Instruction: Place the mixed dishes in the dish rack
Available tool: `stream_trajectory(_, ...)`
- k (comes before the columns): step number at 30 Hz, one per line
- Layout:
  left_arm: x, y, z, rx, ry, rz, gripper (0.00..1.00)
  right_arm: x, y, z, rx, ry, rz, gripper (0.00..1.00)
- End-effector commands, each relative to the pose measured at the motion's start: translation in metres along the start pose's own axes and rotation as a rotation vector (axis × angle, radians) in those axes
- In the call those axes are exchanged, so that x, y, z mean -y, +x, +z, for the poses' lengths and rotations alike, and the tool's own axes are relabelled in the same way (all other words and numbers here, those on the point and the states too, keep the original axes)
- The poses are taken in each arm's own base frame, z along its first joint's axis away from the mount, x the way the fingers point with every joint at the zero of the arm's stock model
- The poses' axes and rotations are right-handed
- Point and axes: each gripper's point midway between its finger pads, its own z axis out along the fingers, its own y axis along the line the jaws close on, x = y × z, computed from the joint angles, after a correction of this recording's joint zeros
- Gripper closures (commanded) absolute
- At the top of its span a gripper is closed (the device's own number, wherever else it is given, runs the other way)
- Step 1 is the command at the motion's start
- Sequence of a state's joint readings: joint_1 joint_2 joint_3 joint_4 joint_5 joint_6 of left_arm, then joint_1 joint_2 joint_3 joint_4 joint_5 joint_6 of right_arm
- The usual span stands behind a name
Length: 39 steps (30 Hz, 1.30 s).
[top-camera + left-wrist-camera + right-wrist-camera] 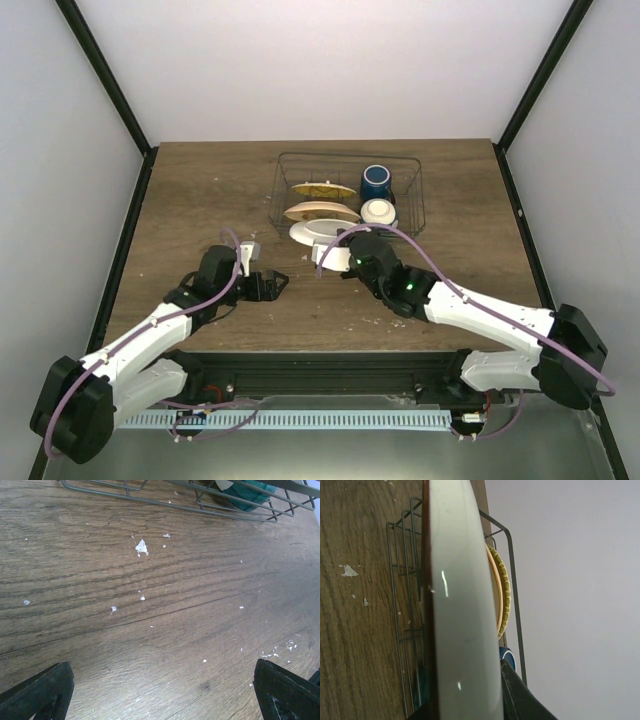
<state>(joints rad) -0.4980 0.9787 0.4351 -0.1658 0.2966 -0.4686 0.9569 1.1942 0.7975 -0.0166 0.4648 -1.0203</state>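
My right gripper needs to set the white plate down on edge in the rack [314,219], just in front of the cream plate.
The wire dish rack [410,200] stands at the table's back middle. In it a yellow-orange woven plate [323,189] and a cream plate [321,212] stand on edge, with a dark blue mug [376,181] and a small white bowl [378,211] to their right. My right gripper [340,248] is shut on a white plate [312,232], held on edge at the rack's near end. In the right wrist view this plate [465,610] fills the middle between my fingers [520,695], with the woven plate [505,592] behind. My left gripper [275,283] is open and empty over bare wood [165,695].
White crumbs [142,546] lie scattered on the brown wood table [200,200]. The rack's wire base [165,501] shows at the top of the left wrist view with something teal [250,499] in it. Black frame posts [110,85] stand at the back corners.
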Motion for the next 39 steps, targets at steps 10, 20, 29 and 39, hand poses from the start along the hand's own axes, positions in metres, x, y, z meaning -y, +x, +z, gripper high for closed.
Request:
stream_trajectory(10,0.001,0.001,0.001,0.008,0.015,0.006,0.00,0.052,-0.018,0.011,0.084,0.183,0.093,0.99)
stream_trajectory(20,0.001,0.002,0.002,0.008,0.020,0.005,0.00,0.039,-0.020,0.029,0.080,0.141,0.093,0.99)
stream_trajectory(29,0.001,0.002,0.004,0.009,0.027,0.006,0.00,0.035,-0.024,0.040,0.074,0.124,0.105,0.99)
stream_trajectory(39,0.005,0.001,0.004,0.008,0.046,0.008,0.00,0.023,-0.036,0.056,0.077,-0.043,0.135,0.99)
